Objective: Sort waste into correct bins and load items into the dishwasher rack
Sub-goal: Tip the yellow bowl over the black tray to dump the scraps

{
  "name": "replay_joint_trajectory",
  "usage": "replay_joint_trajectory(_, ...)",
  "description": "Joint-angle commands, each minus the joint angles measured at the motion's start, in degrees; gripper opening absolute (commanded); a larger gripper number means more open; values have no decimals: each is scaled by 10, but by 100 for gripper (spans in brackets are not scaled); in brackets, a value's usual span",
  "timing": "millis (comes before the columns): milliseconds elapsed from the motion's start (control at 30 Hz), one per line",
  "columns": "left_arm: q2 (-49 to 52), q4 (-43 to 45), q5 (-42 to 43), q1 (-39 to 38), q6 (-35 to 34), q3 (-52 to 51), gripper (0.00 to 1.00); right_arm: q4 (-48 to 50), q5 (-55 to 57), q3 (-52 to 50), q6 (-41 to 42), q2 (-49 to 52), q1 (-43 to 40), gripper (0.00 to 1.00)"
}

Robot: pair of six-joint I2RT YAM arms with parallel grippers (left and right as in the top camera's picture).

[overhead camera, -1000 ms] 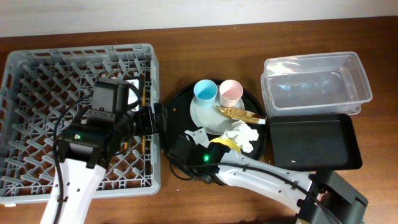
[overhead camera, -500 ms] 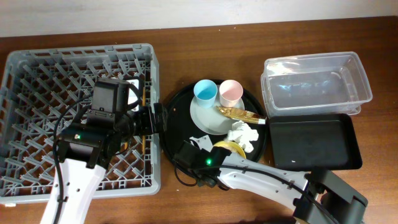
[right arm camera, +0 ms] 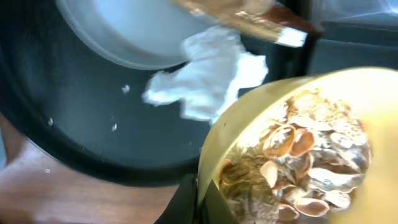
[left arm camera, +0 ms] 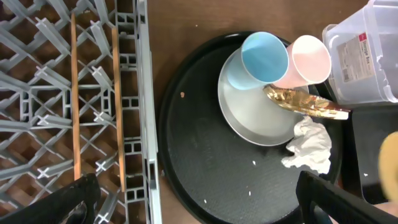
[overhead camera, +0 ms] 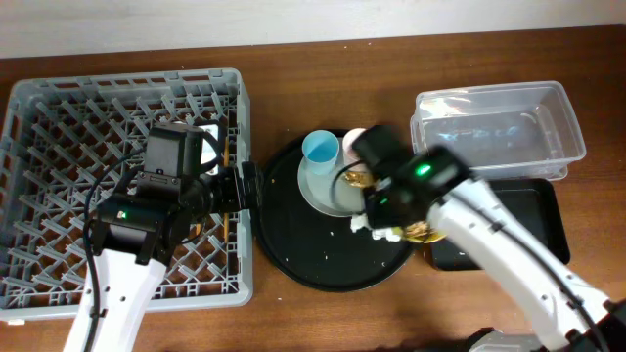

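Observation:
My right gripper has the yellow bowl, now over the round tray's edge, to tip its scraps into the black rectangular tray next. After that, it will set the empty bowl down on the round tray (overhead camera: 321, 253) (right arm camera: 109, 118) in front of the grey-blue plate.
My right gripper (right arm camera: 202, 200) is shut on the rim of the yellow bowl (right arm camera: 298, 155), which is full of beige food scraps (right arm camera: 311, 168). In the overhead view the right gripper (overhead camera: 393, 225) holds the bowl (overhead camera: 423, 233) over the round tray's right edge, next to the shallow black bin (overhead camera: 518, 230). The white napkin (left arm camera: 309, 144), golden wrapper (left arm camera: 305, 104), blue cup (left arm camera: 264, 59), pink cup (left arm camera: 309, 59) and grey-blue plate (left arm camera: 252, 115) lie on the round tray. Two chopsticks (left arm camera: 73, 93) lie in the grey rack (overhead camera: 59, 127). My left gripper (overhead camera: 249, 186) is open and empty at the rack's right edge.
The large round black tray (overhead camera: 313, 254) sits between the rack and the bins, with a few crumbs on it. The clear tub (overhead camera: 499, 132) stands at the back right, behind the black bin. The left arm lies over the rack's front right part.
My right arm has swung from the round tray's front edge to its right side, carrying the yellow bowl toward the black bin. The left arm has not moved.

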Motion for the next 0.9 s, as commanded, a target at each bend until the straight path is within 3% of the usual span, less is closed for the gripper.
replay_joint_trajectory(0, -4, 0, 4, 1, 1, 6, 100, 2, -132, 9, -134, -11, -155, 4)
replay_joint_trajectory(100, -4, 0, 4, 1, 1, 6, 99, 13, -302, 7, -245, -11, -358, 4)
replay_joint_trajectory(233, -4, 0, 4, 1, 1, 6, 99, 28, -527, -74, -357, -11, -539, 4)
replay_joint_trajectory(300, -4, 0, 4, 1, 1, 6, 99, 52, -584, -124, -377, -11, -600, 4)
replay_joint_trajectory(400, -4, 1, 4, 1, 1, 6, 99, 170, -699, -241, -376, -9, -700, 4)
replay_joint_trajectory(467, -4, 0, 4, 1, 1, 6, 100, 238, -760, -296, -375, -2, -740, 4)
replay_joint_trajectory(600, -4, 0, 4, 1, 1, 6, 99, 269, -918, -306, -374, 38, -776, 4)
replay_joint_trajectory(700, -4, 0, 4, 1, 1, 6, 99, 238, -925, -306, -354, 41, -776, 4)
replay_joint_trajectory(767, -4, 0, 4, 1, 1, 6, 99, 239, -925, -306, -254, 41, -776, 4)
replay_joint_trajectory(867, -4, 0, 4, 1, 1, 6, 99, 197, -926, -306, -245, 41, -775, 4)
